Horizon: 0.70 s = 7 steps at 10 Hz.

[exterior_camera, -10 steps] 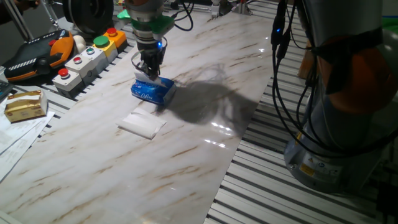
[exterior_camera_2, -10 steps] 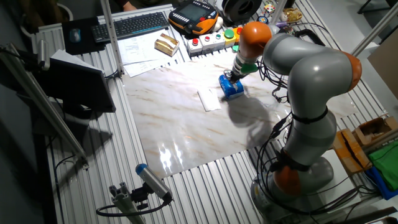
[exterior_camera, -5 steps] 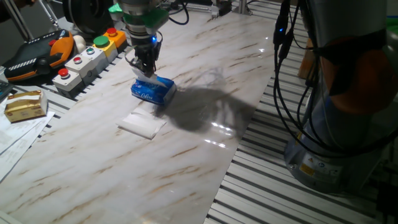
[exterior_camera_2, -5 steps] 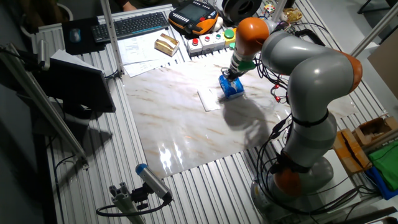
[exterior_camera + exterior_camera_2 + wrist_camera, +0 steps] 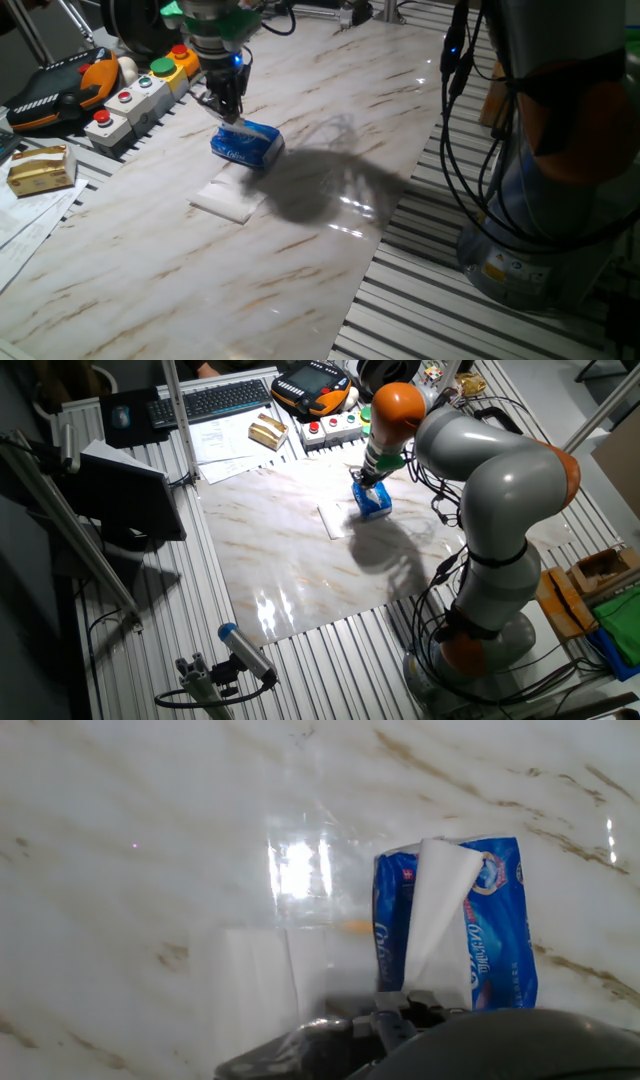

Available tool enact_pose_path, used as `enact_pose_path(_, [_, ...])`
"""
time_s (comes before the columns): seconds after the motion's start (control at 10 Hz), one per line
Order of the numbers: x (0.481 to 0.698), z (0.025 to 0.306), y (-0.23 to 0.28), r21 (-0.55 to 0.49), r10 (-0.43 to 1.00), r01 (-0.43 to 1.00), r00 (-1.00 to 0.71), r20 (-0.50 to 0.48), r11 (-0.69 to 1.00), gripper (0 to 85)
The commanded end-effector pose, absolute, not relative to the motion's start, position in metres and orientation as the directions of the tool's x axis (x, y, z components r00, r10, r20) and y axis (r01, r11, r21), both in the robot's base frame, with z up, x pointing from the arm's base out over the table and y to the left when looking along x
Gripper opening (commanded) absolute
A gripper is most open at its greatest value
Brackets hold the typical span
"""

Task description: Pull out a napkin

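The robot's gripper will release the pulled white napkin on top of the flat napkin (image 5: 229, 192) (image 5: 283, 985) in front of the tissue pack.
A white napkin (image 5: 437, 910) stretches up out of the blue-and-white tissue pack (image 5: 500, 945) into my gripper (image 5: 405, 1005), which is shut on its upper end. In one fixed view my gripper (image 5: 228, 112) hangs just above and to the left of the pack (image 5: 248, 146), with the napkin (image 5: 236, 126) a thin white strip between them. A second white napkin (image 5: 228, 198) lies flat on the marble table in front of the pack, also in the hand view as the flat napkin (image 5: 255, 980). The other fixed view has the gripper (image 5: 368, 478) over the pack (image 5: 374, 503).
A button box (image 5: 140, 95) with red and green buttons and an orange teach pendant (image 5: 60, 85) stand at the table's far left edge. A yellow box (image 5: 40, 168) lies on papers. The arm's base and cables (image 5: 540, 200) fill the right side.
My gripper has risen and shifted left and back from the pack's top. The napkin strip has come further out of the pack.
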<state>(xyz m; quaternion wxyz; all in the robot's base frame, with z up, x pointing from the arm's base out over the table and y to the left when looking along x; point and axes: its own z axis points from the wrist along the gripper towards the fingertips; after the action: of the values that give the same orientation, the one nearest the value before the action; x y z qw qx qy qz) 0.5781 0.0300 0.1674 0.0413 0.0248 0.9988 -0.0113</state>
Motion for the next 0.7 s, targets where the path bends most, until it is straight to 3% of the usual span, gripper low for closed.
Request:
enact_pose_path(0.0, [0.577, 0.171, 0.032, -0.02, 0.048, 0.05, -0.995, -0.083, 0.999, 0.7])
enact_pose_path(0.6, [0.572, 0.194, 0.035, -0.029, 0.042, 0.044, -0.997, -0.071, 0.999, 0.7])
